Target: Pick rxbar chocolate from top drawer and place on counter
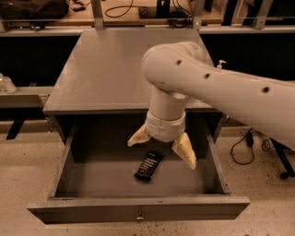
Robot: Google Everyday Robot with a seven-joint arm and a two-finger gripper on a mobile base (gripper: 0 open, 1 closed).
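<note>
Next, the gripper moves down to the rxbar chocolate and closes on its far end (152,158), the one toward the grey counter.
The top drawer (138,208) is pulled fully open below the grey counter (115,64). The rxbar chocolate (148,166), a small black bar with white lettering, lies flat on the drawer floor near the middle. My gripper (162,148) hangs over the drawer just above and slightly behind the bar, open, with one tan finger (138,136) to the bar's left and the other (185,151) to its right. It holds nothing. The white arm covers the counter's right part.
The drawer's side walls (64,156) and front panel with a small knob (139,215) hem in the bar. A bench with cables (138,11) stands behind the counter. A cable (242,147) trails on the floor at the right.
</note>
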